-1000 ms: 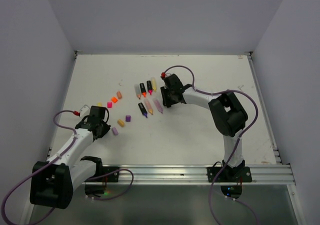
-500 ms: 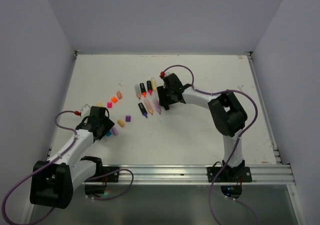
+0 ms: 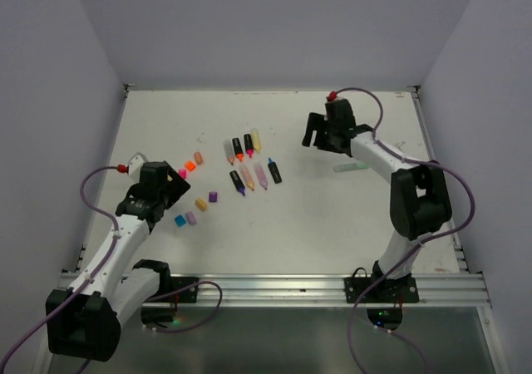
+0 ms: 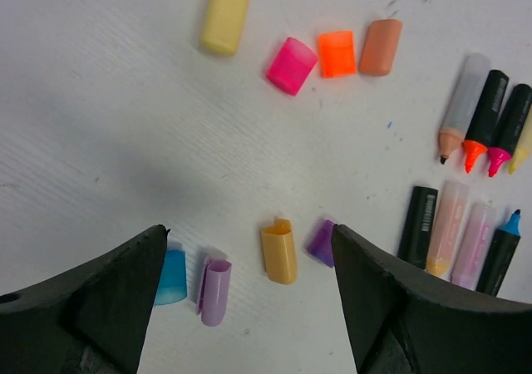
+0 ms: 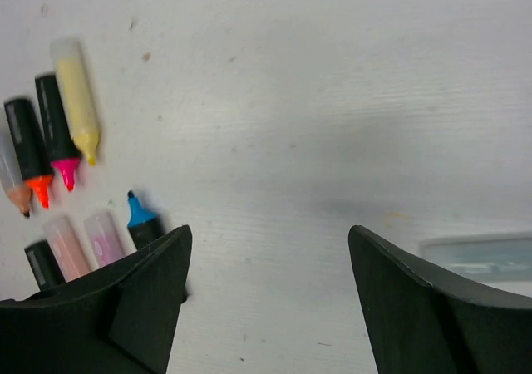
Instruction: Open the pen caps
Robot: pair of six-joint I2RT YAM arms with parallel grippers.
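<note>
The end of the pale teal pen (image 3: pixel 337 169) (image 5: pixel 436 257) faces the uncapped highlighters. Next, my right gripper closes on that end.
Several pen caps lie loose on the white table. A yellow cap (image 4: pixel 224 17), pink cap (image 4: pixel 291 65), orange cap (image 4: pixel 337 53) and peach cap (image 4: pixel 381 46) form a far row. A blue cap (image 4: pixel 172 276), lilac cap (image 4: pixel 214 281), amber cap (image 4: pixel 279 251) and purple cap (image 4: pixel 322 243) lie nearer. My left gripper (image 4: pixel 249 228) (image 3: pixel 173 189) hovers open above these four, holding nothing. Uncapped highlighters (image 3: pixel 248 162) lie in two rows mid-table, the blue-tipped one (image 5: pixel 143 220) (image 3: pixel 273 170) at the right end. My right gripper (image 5: pixel 270 231) (image 3: pixel 310 137) is open and empty over bare table, right of them.
A pale teal pen (image 3: pixel 350 166) (image 5: pixel 478 256) lies alone on the table right of the right gripper. White walls close off the left, back and right. The aluminium rail (image 3: pixel 291 287) with both arm bases runs along the near edge.
Both grippers opened. The left one rose off a blue cap that now lies on the table. The right arm swung back and right, leaving the blue-tipped highlighter beside the rows.
</note>
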